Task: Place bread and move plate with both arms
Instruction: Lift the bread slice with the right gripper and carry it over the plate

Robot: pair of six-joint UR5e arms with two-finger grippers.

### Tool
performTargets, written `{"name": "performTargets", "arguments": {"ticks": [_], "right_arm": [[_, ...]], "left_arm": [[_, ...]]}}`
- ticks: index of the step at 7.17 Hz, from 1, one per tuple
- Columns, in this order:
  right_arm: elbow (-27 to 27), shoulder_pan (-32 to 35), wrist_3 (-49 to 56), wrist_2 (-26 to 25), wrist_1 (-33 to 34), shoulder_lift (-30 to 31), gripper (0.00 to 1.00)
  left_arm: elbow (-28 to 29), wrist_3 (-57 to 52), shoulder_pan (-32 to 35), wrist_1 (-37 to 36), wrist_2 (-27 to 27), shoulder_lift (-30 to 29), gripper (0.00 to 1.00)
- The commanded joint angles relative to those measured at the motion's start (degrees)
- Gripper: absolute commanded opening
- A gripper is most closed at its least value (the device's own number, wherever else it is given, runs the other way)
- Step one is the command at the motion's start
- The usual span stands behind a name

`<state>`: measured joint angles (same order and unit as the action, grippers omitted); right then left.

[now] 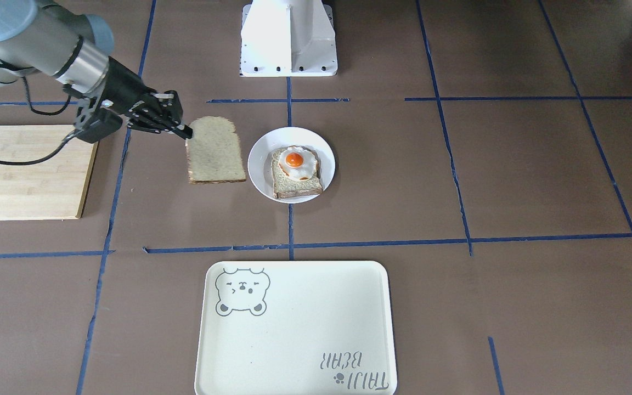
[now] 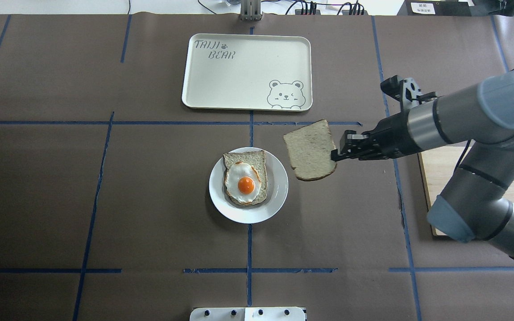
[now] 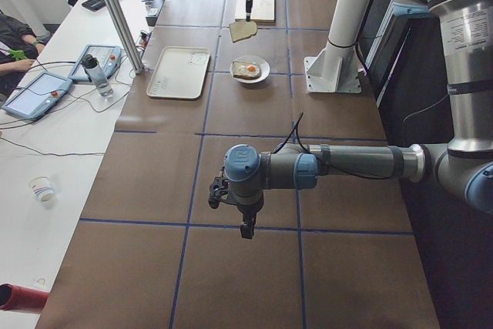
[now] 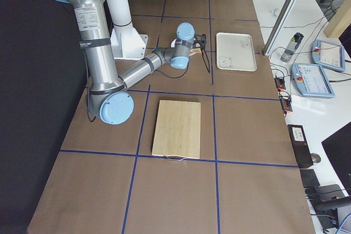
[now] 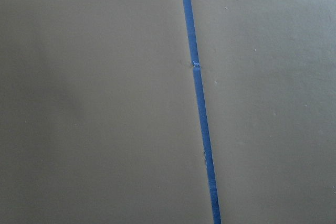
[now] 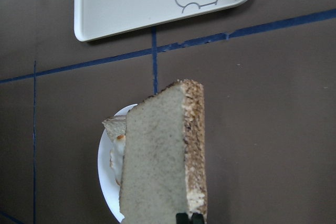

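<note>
Next, my right gripper sets the plain bread slice, now held flat beside the plate, down on the fried egg on the white plate (image 1: 298, 165) (image 6: 118, 153).
My right gripper (image 2: 335, 156) is shut on the edge of the plain bread slice (image 2: 309, 150) and holds it flat in the air, just right of the white plate (image 2: 279, 189). The same gripper (image 1: 184, 131) shows holding the bread (image 1: 214, 151) in the front-facing view, beside the plate (image 1: 261, 148). On the plate lies another slice bearing a fried egg (image 2: 243, 183). The right wrist view shows the bread (image 6: 163, 156) close up, with the plate (image 6: 104, 163) below it. My left gripper (image 3: 245, 229) hangs over bare table far from the plate; I cannot tell if it is open.
A cream tray with a bear drawing (image 2: 246, 71) lies beyond the plate. A wooden cutting board (image 1: 20, 170) lies under my right arm. The white robot base (image 1: 288, 38) stands at the table's near edge. Blue tape lines cross the brown table.
</note>
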<state>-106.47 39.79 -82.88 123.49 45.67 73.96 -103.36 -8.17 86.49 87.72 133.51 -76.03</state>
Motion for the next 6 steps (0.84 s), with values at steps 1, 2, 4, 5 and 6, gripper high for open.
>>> {"name": "performTargets", "arguments": {"ticks": [1,2,4,5,6], "right_arm": [[2.7,-8.0,-0.9,-11.2,1.5,-6.1,0.00],[6.1,-9.4,-1.1,-13.5,1.4,-9.5,0.00],[9.0,-12.0,-2.6,-18.7,1.0,-12.5,0.00],[9.1,-12.8,-2.7,-19.9,1.0,-12.6,0.00],[10.3,-13.4,-2.6,-20.3,0.7,-12.6,0.00]], "left_arm": [[0.0,0.0,0.0,0.0,0.0,0.0,1.00],[0.0,0.0,0.0,0.0,0.0,0.0,1.00],[0.0,-0.1,0.0,0.0,0.0,0.0,1.00],[0.0,-0.1,0.0,0.0,-0.1,0.0,1.00],[0.0,-0.1,0.0,0.0,0.0,0.0,1.00]]}}
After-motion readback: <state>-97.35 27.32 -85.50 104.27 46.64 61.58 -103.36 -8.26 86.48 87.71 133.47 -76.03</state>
